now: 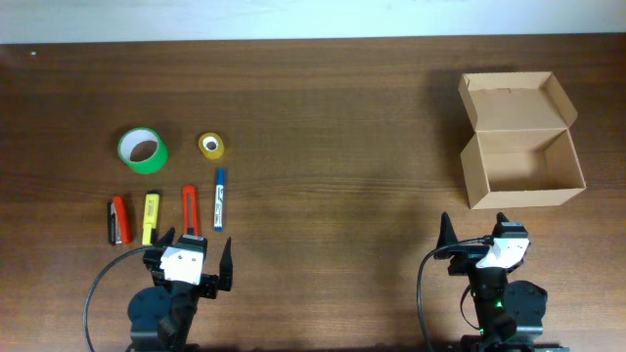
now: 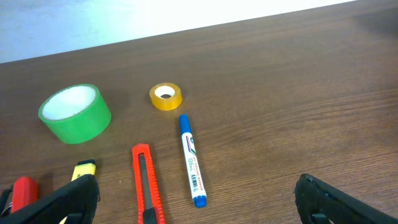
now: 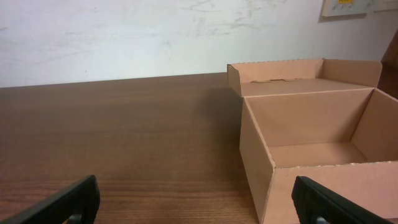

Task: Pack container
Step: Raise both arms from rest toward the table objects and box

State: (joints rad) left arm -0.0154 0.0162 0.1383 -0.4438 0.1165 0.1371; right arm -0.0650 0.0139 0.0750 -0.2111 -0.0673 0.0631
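Observation:
I will move my right gripper to the tan cardboard container next and grab the container's side (image 1: 481, 160) (image 3: 257, 129) that faces the tape rolls, at its top edge.
The tan cardboard container (image 1: 523, 174) stands open at the right, its flap lid (image 1: 515, 101) folded back; the right wrist view shows it empty (image 3: 311, 152). At the left lie a green tape roll (image 1: 143, 150), a small yellow tape roll (image 1: 211, 146), a blue marker (image 1: 219, 198), an orange box cutter (image 1: 190, 210), a yellow highlighter (image 1: 150, 216) and a red-and-black stapler (image 1: 117, 220). My left gripper (image 1: 196, 256) is open and empty just in front of these items. My right gripper (image 1: 474, 235) is open and empty in front of the container.
The dark wood table (image 1: 333, 147) ends at a white wall along the back. Both arm bases sit at the front edge with black cables looping beside them.

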